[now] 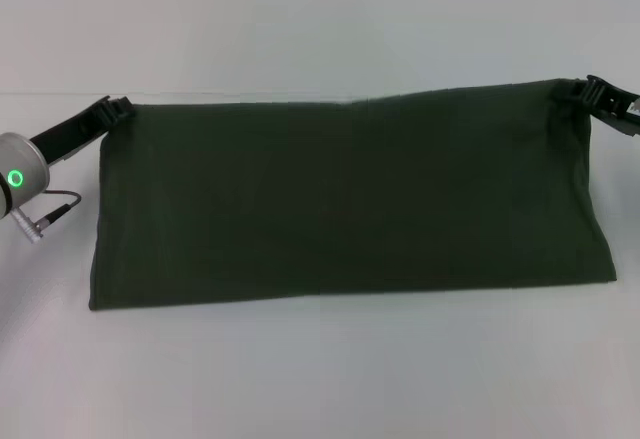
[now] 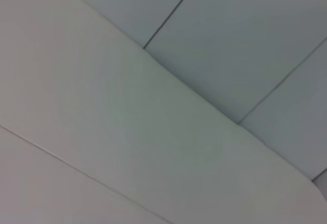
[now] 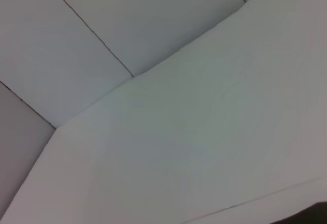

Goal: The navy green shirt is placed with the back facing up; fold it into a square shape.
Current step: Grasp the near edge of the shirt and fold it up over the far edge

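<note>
The robot's left gripper should set the held corner of the navy green shirt down just inside the shirt's short side edge (image 1: 148,132).
The navy green shirt (image 1: 350,204) lies as a wide dark olive band across the white table, plain side showing. Its far edge is stretched straight between both grippers. My left gripper (image 1: 118,109) is shut on the far left corner. At the far right corner my right gripper (image 1: 582,90) is likewise shut on the cloth. The near edge rests on the table. In the right wrist view only a dark sliver of the shirt (image 3: 318,215) shows at one corner, and the left wrist view does not show it.
The white table (image 1: 320,369) extends in front of and behind the shirt. The left arm's grey wrist with a green light (image 1: 16,177) and a cable sits at the left edge. Both wrist views show bare table (image 2: 102,132) and pale panels beyond.
</note>
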You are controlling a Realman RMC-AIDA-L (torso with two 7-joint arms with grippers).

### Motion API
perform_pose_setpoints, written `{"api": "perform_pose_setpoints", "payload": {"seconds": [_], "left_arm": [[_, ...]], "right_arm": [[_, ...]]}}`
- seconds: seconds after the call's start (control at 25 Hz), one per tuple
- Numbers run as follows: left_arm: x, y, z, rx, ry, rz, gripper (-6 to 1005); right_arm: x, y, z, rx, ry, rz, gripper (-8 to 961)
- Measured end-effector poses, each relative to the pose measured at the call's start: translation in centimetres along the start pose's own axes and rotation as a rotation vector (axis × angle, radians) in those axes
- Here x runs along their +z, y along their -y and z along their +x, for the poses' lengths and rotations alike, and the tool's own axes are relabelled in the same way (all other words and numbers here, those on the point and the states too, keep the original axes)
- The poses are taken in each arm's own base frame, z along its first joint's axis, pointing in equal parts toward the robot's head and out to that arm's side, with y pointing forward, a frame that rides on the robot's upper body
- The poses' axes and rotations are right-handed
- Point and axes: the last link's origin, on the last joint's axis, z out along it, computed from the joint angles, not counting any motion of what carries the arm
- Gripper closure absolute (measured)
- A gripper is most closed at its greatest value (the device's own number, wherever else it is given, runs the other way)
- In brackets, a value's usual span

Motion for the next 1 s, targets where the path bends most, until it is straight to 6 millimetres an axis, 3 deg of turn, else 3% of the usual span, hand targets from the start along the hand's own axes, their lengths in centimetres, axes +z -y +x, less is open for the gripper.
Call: {"api": "perform_pose_setpoints", "payload": {"seconds": [0.56,1.0], "left_arm": [[1.3,-0.4,0.1,0.031,-0.034,0.062,982],[2.1,-1.0,0.6,0.063,-0.051,0.085,982]], "right_arm": [[2.7,-2.1,-0.1,-0.169,0.002,0.071,907],[3.1,-2.4,-0.9,-0.201,0.028,0.099,906]]}}
